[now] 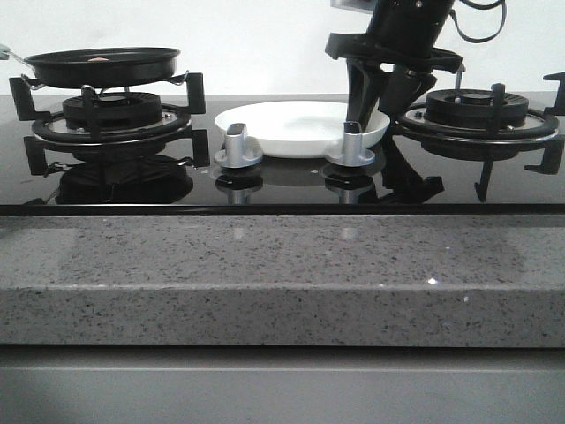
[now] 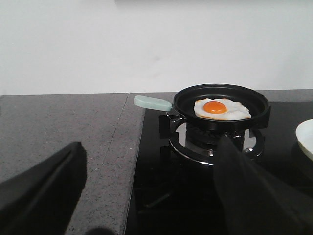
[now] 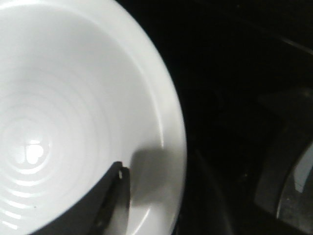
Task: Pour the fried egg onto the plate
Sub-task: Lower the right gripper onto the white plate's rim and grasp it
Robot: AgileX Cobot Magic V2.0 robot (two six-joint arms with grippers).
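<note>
The black frying pan has to tip over the white plate. So my left gripper needs to close on its pale green handle [image 1: 4, 52] [image 2: 152, 103].
The fried egg [image 2: 222, 108], white with an orange yolk, lies in a black frying pan [image 2: 221, 105] with a pale green handle [image 2: 152, 102] on the left burner. In the front view the pan [image 1: 101, 64] hides the egg except for a sliver. The white plate [image 1: 300, 124] sits on the hob between the burners. My left gripper [image 2: 149, 147] is open and empty, well short of the pan handle. My right gripper [image 1: 380, 115] is open, straddling the plate's right rim. One finger [image 3: 105, 205] hangs over the plate's [image 3: 73, 107] inside. The other finger is lost in the dark.
Two silver knobs [image 1: 238, 146] [image 1: 351, 143] stand at the hob's front. The right burner grate [image 1: 477, 115] is bare. Grey speckled counter [image 2: 58, 127] lies left of the black glass hob [image 1: 282, 190]. A white wall is behind.
</note>
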